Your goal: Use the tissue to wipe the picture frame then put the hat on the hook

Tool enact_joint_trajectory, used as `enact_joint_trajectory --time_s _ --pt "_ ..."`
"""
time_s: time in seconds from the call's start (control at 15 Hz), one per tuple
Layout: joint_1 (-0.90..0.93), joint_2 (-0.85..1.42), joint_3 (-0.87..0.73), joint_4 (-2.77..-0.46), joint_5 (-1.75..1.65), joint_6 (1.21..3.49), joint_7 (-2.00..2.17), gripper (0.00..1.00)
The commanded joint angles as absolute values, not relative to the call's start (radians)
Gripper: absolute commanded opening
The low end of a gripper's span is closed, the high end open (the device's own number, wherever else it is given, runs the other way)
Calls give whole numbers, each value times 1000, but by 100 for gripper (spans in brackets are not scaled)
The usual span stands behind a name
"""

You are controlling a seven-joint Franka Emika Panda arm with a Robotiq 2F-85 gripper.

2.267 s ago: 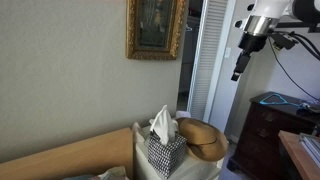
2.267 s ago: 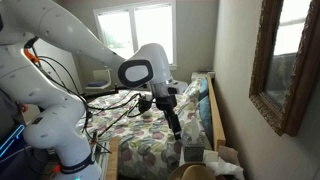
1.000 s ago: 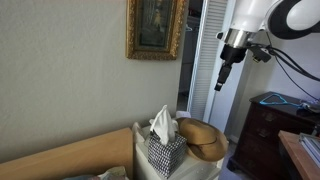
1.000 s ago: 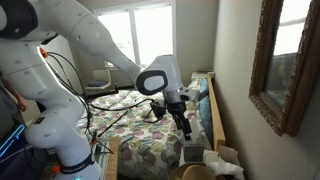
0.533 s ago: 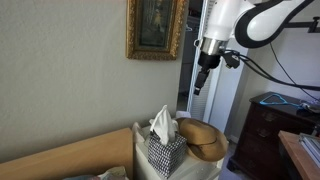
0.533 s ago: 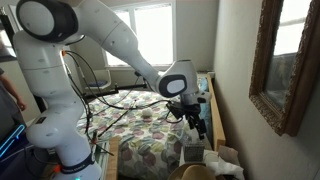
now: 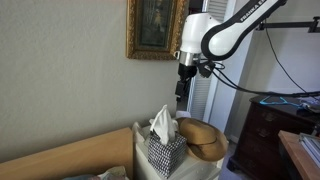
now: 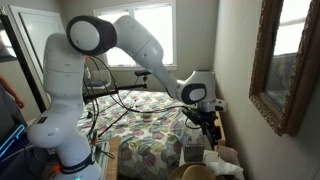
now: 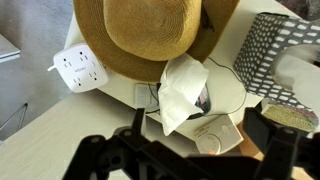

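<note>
The robot's gripper will next go to the tan hat and close on the hat's edge (image 7: 181, 122) (image 9: 185, 64), where the crumpled white tissue is touching it.
The gold picture frame (image 7: 155, 28) hangs on the wall and also shows in an exterior view (image 8: 283, 60). A white tissue (image 7: 161, 124) sticks up from the checkered box (image 7: 165, 153). The tan hat (image 7: 201, 136) lies beside the box. In the wrist view the hat (image 9: 150, 35) lies at the top, a crumpled white tissue (image 9: 180, 90) lies below its brim, and the checkered box (image 9: 285, 45) is at the right. My gripper (image 9: 200, 135) is open and empty. It hangs above the box and hat in both exterior views (image 7: 181, 95) (image 8: 210, 128).
A white power strip (image 9: 78, 68) and a small white dial device (image 9: 212, 133) lie on the nightstand. A bed with a floral quilt (image 8: 150, 125) is behind the arm. A dark dresser (image 7: 270, 120) and a louvred door (image 7: 212, 70) stand to the side.
The arm has swung in toward the wall and now hangs over the tissue box and hat. The tissue, hat and frame have not moved.
</note>
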State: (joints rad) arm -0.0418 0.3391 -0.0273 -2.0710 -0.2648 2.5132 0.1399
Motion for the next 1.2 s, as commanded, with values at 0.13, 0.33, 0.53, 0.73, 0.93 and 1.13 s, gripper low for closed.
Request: enact_joint_trajectory --time_s 0.13,0.33,0.53,0.73,0.93,1.13 --pt "-31 569 -53 -1816 -196 2406 116 100" --pt "-38 667 -48 -1724 -157 2351 101 100" --pt "-25 647 -63 -1768 -167 2367 116 100" --pt "-19 645 -70 -1773 -168 2386 134 100" --pt "-5 658 -90 -1792 -187 2478 141 100" --pt "-12 687 -95 -1788 -165 2503 140 100"
